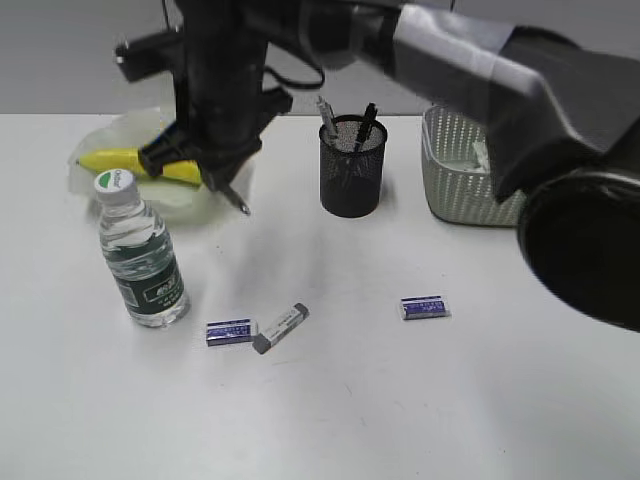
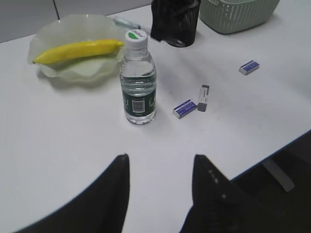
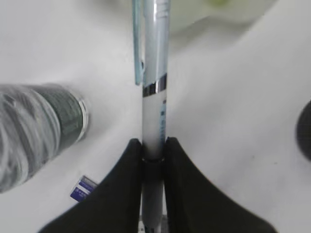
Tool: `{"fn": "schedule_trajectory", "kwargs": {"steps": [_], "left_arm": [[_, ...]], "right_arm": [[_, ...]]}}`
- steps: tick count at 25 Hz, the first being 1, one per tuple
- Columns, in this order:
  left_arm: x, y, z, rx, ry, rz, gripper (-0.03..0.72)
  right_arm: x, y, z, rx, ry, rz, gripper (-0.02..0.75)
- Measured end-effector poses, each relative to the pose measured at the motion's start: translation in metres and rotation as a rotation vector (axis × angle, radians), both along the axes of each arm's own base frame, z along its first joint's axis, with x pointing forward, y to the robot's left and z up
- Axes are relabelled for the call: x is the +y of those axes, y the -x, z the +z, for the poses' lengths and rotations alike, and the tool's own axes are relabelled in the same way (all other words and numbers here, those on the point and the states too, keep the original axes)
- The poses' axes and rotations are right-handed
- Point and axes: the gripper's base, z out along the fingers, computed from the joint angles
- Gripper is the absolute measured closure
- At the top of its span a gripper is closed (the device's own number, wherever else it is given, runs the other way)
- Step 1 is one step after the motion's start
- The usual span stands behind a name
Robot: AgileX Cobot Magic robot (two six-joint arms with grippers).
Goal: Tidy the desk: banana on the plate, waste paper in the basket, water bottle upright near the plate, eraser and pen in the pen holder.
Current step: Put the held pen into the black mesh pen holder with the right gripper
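The robot's right gripper will put the silver pen down next to the black pen in the mesh pen holder [image 1: 366, 134].
My right gripper [image 3: 153, 143] is shut on a silver pen [image 3: 155, 73]. In the exterior view it [image 1: 215, 160] hangs over the plate's right edge with the pen tip [image 1: 240, 208] pointing down at the desk [image 1: 400, 400]. The banana [image 1: 120, 160] lies on the pale green plate [image 1: 225, 185]. The water bottle [image 1: 140, 255] stands upright in front of the plate. The black mesh pen holder [image 1: 352, 170] holds pens. White waste paper [image 1: 480, 155] lies in the basket [image 1: 455, 180]. Three erasers [image 1: 231, 332] [image 1: 280, 327] [image 1: 425, 307] lie on the desk. My left gripper [image 2: 160, 158] is open and empty above the near desk.
The right arm spans the back of the desk from right to left, above the pen holder and basket. In the left wrist view the desk's front edge [image 2: 272, 150] runs close to the gripper on its right.
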Motion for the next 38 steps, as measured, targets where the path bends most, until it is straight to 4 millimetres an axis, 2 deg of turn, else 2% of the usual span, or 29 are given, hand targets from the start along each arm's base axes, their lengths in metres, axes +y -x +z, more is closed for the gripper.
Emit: {"fn": "schedule_trajectory", "kwargs": {"steps": [4,7,15,19,22,26,29,32,35,38], "left_arm": [[0.0,0.0,0.0,0.0,0.0,0.0,0.367],[0.0,0.0,0.0,0.0,0.0,0.0,0.367],[0.0,0.0,0.0,-0.001,-0.001,0.001,0.367],[0.0,0.0,0.0,-0.001,-0.001,0.001,0.367],[0.0,0.0,0.0,-0.001,-0.001,0.001,0.367],[0.0,0.0,0.0,-0.001,-0.001,0.001,0.367],[0.0,0.0,0.0,-0.001,-0.001,0.001,0.367],[0.0,0.0,0.0,-0.001,-0.001,0.001,0.367],[0.0,0.0,0.0,-0.001,-0.001,0.001,0.367],[0.0,0.0,0.0,-0.001,-0.001,0.001,0.367]], "right_arm": [[-0.014,-0.002,0.065,-0.137,-0.073,-0.036,0.633],[-0.031,-0.004,0.101,-0.186,-0.125,-0.066,0.633],[-0.089,-0.012,0.182,-0.349,-0.238,-0.166,0.633],[-0.117,-0.017,0.204,-0.427,-0.285,-0.212,0.633],[-0.13,-0.018,0.197,-0.438,-0.286,-0.227,0.633],[-0.138,-0.017,0.164,-0.494,-0.34,-0.218,0.633],[-0.146,-0.013,0.134,-0.592,-0.447,-0.206,0.633],[-0.156,-0.01,0.096,-0.675,-0.562,-0.212,0.633],[-0.172,-0.015,0.062,-0.725,-0.645,-0.281,0.633],[-0.186,-0.028,0.036,-0.74,-0.686,-0.38,0.633]]}}
